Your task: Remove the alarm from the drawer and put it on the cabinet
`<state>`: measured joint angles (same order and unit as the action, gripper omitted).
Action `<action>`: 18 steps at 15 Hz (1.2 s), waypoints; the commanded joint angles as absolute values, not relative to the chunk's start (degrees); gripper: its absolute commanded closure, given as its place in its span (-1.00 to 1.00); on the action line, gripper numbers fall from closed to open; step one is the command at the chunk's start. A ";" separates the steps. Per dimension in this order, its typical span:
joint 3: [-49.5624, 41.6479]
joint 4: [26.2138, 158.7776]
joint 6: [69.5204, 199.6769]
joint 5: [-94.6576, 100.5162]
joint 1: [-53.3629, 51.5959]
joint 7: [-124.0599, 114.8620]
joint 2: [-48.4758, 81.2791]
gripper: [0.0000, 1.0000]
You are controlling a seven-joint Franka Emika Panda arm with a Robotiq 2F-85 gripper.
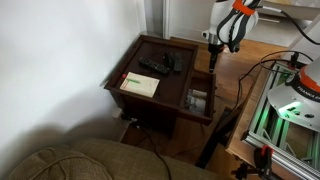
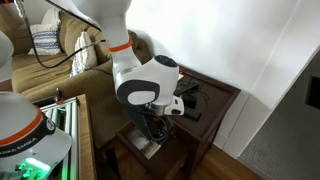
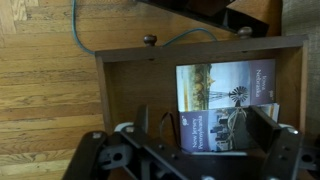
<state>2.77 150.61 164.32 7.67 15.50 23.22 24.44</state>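
The robot's gripper will next go down to the thin black loop (image 1: 199,84) (image 3: 166,126) beside the booklets in the open drawer and close there.
The cabinet (image 1: 128,78) of dark reddish-brown wood stands by the wall and also shows in an exterior view (image 2: 222,100). Its drawer (image 1: 190,105) is pulled out; in the wrist view the drawer (image 3: 120,85) lies open below me. My gripper (image 1: 214,47) hangs above the drawer, open and empty, its fingers apart in the wrist view (image 3: 200,130). I cannot make out the alarm in the drawer: the visible part holds only printed booklets (image 3: 225,85) and a thin black loop, and my gripper's body hides the near part.
Black objects (image 1: 150,66) (image 1: 173,60) and a pale booklet (image 1: 140,85) lie on the cabinet top. A sofa (image 1: 70,160) stands near the cabinet. A metal frame with green light (image 1: 285,110) stands beside the drawer. A blue cable (image 3: 80,35) crosses the wood floor.
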 commanded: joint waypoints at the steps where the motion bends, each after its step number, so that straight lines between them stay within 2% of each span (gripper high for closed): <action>1: 2.61 150.48 164.14 7.20 15.17 23.58 24.41 -1.00; 3: 2.69 150.47 164.14 7.17 15.17 23.62 24.41 -1.00; 5: 1.52 150.29 172.22 8.54 14.55 23.44 27.51 -1.00; 10: -3.14 148.80 182.86 10.76 11.82 21.76 34.80 -1.00; 18: -0.55 144.48 191.09 12.61 16.02 20.59 45.76 -1.00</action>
